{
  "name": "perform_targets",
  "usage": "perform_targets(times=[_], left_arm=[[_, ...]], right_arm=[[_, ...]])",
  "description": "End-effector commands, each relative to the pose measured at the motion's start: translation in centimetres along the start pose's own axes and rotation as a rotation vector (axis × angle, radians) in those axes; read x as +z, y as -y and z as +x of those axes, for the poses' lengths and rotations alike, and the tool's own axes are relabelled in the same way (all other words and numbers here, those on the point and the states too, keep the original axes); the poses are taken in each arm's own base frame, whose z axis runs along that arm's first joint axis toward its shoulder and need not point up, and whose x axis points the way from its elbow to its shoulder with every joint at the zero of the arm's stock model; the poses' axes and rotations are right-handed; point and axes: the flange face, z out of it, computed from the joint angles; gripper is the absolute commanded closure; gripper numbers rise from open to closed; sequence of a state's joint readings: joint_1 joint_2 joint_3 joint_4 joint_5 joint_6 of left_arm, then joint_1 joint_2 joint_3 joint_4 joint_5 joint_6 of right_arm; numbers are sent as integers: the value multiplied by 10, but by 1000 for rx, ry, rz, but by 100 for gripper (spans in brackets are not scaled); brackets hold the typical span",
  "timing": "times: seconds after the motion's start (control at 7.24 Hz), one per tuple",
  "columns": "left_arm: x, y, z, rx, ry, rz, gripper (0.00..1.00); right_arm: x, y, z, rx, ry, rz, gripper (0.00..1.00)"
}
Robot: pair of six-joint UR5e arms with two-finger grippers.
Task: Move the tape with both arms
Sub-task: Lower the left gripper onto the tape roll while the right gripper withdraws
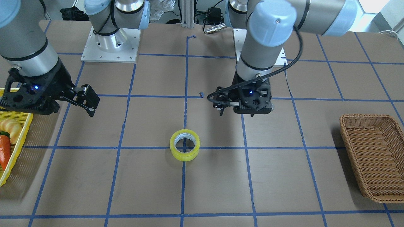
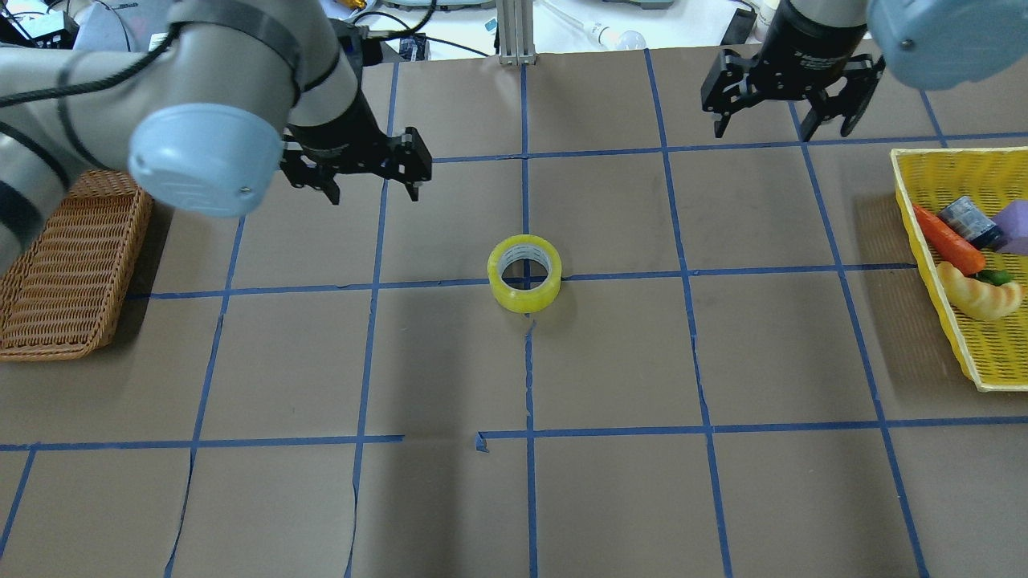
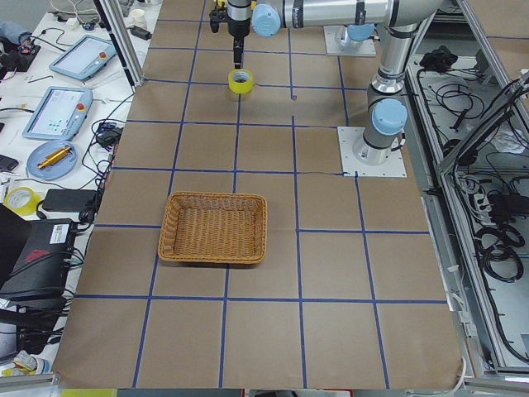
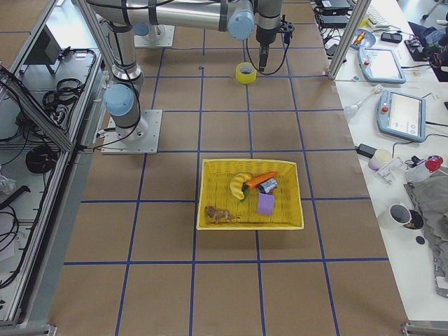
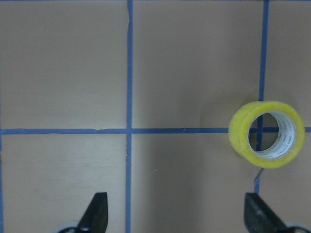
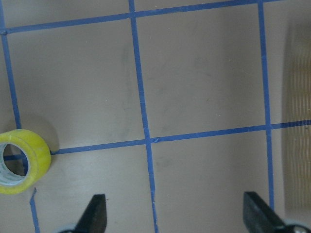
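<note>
I will close my left gripper on the yellow tape roll's side [image 1: 197,145] [image 5: 239,133] closest to the wicker basket, with one finger inside the ring.
The yellow tape roll [image 2: 524,273] lies flat on the brown table at a crossing of blue grid lines, near the middle [image 1: 185,145]. My left gripper [image 2: 374,189] hovers open and empty, apart from the tape off to its right. The left wrist view shows the tape [image 5: 266,134] ahead and to the right of the open left gripper [image 5: 177,216]. My right gripper [image 2: 779,124] is open and empty, high at the far right. The right wrist view shows the tape [image 6: 22,161] at the left edge, away from the right gripper [image 6: 177,216].
A wicker basket [image 2: 48,353] stands at the table's left end. A yellow basket [image 2: 953,329] with a carrot, a bread piece and other items stands at the right end. Blue tape lines grid the table.
</note>
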State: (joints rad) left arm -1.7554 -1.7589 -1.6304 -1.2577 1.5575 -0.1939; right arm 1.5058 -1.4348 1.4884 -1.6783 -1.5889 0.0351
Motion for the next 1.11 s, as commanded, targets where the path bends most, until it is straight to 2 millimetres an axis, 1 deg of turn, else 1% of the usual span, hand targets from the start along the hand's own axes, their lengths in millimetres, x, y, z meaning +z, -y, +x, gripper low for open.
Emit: perform_targets(times=[0.0,0.14,0.28,0.41,0.55,0.83,0.97], left_arm=[[81,-4,62,17,-39,21,0],[115,-5,80,22,-60,-11,0],[145,-3,83,25,-49,-47,0],[165,6,86,18,-59,-17,0],[176,10,88,22,-64,-2,0],[195,7,86,36,-47,-30,2],[203,6,85,28,-43,-43,32]], right_arm=[[-7,-10,6,-19,-14,9,0],[-5,-10,7,-19,-16,6,0],[-5,-10,7,-19,-14,6,0],[-6,-10,8,-20,-27,9,0],[-5,-9,11,-22,-23,9,0],[-7,-10,7,-25,-14,12,0],[-13,-17,6,-29,-28,2,0]])
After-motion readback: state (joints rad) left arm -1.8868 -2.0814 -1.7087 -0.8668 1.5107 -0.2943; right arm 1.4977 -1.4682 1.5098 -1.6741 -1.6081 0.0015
